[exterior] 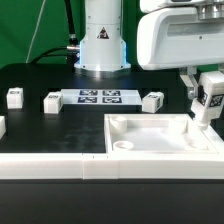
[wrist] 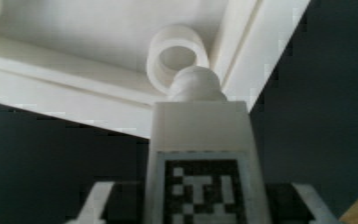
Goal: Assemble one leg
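Observation:
Next, I let go of the white leg, now held over the panel, upright in the panel's round corner hole (exterior: 200, 142) (wrist: 174, 56) just below its rounded tip with my gripper.
My gripper (exterior: 207, 95) is shut on a white leg (exterior: 206, 104) with a black-and-white marker tag on its face and holds it upright over the near right corner of the large white square panel (exterior: 150, 135). In the wrist view the leg (wrist: 201, 150) points its rounded tip at the round corner hole (wrist: 176, 57) of the panel (wrist: 87, 70), just short of it. My fingers (wrist: 105, 200) show at both sides of the leg. Three more legs lie on the black table: one (exterior: 15, 97), one (exterior: 52, 100) and one (exterior: 151, 101).
The marker board (exterior: 100, 97) lies fixed at the back middle, in front of the robot base (exterior: 103, 45). Another round hole (exterior: 122, 146) sits in the panel's near left corner. The panel's raised rim (wrist: 247, 50) runs close beside the leg tip.

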`<state>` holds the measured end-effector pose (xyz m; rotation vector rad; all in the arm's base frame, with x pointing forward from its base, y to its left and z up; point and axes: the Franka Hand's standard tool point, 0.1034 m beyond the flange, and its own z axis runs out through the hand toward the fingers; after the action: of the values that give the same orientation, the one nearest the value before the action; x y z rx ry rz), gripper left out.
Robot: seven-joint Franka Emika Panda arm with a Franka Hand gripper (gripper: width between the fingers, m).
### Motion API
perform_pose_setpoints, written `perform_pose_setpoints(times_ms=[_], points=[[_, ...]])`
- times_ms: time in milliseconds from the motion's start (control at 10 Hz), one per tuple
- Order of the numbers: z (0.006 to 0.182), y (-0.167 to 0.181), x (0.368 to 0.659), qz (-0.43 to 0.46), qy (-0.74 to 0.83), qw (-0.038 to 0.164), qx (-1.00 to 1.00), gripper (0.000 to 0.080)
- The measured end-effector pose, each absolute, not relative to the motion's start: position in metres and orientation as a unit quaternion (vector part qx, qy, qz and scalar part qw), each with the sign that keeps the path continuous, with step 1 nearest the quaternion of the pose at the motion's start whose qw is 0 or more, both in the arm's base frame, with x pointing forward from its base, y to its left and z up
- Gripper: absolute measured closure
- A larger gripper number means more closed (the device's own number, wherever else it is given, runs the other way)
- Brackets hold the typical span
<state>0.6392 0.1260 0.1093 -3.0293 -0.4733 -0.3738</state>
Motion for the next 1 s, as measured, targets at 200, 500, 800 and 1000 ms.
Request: perform_pose_setpoints(times_ms=[200, 500, 800, 1000], points=[[0.106, 0.126, 0.637, -0.137, -0.153, 0.026, -0.978, 0.0509], [0.101, 0.119, 0.644, -0.169, -0.163, 0.022, -0.972, 0.0509], [0.101, 0.116, 0.657, -0.183, -0.164, 0.02, -0.969, 0.0509], [0.096, 0.117, 0.652, -0.179, -0.163, 0.021, -0.97, 0.0509]])
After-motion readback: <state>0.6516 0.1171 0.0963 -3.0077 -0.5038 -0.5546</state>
